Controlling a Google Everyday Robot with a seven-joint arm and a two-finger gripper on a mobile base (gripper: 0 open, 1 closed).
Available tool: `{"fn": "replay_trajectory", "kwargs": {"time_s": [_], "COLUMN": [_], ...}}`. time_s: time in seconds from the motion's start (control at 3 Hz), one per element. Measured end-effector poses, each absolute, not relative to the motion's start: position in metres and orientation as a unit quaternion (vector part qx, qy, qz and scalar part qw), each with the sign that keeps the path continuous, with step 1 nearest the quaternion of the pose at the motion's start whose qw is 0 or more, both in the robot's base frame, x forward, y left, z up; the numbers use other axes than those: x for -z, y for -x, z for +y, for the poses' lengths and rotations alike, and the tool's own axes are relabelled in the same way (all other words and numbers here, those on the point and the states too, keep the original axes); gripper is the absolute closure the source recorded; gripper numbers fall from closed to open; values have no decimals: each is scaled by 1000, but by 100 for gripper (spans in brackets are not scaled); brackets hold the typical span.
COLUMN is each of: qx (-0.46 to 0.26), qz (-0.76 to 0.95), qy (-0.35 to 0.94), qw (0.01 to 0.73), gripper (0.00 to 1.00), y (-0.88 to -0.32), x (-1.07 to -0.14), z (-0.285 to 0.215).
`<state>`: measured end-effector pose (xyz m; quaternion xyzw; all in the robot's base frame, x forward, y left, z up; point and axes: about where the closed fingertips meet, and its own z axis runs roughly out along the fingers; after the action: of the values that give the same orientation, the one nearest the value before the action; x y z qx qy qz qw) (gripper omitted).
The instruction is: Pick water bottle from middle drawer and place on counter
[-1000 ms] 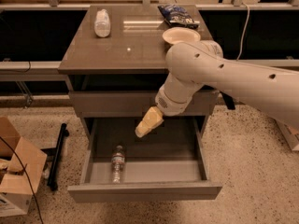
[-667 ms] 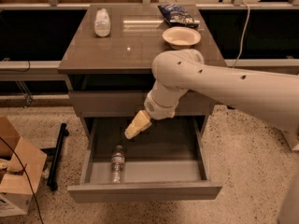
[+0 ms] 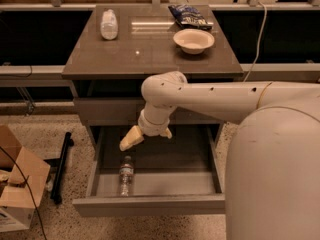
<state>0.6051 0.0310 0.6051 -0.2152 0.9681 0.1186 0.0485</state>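
Next, I lower my gripper to the middle of the water bottle (image 3: 126,174) in the drawer and close it there.
The water bottle (image 3: 126,175), slim and clear with a dark cap and a white and red label, lies on the floor of the pulled-out middle drawer (image 3: 150,205), at its left front. My gripper (image 3: 149,135) hangs over the drawer's rear left, above and a little behind the bottle, not touching it. Its tan fingers (image 3: 131,138) stand apart and hold nothing. The counter (image 3: 150,54) is the glossy grey-brown top above the drawers.
On the counter stand a fatter whitish bottle (image 3: 108,24) at the back left, a white bowl (image 3: 193,40) at the right and a dark chip bag (image 3: 189,15) behind it. A cardboard box (image 3: 17,184) and a black bar (image 3: 61,166) lie on the floor at the left.
My arm has swung left and my gripper has moved left over the drawer, closer to above the bottle. The bottle has not moved.
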Motion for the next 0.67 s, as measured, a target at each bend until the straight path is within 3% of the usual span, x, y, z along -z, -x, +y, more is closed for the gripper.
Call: {"fn": "replay_trajectory", "kwargs": {"time_s": [0.67], "qx": [-107], "qz": [972], "qy": [205], "qw": [37], "gripper": [0], "y": [-603], "x": [-593], "z": [37]}}
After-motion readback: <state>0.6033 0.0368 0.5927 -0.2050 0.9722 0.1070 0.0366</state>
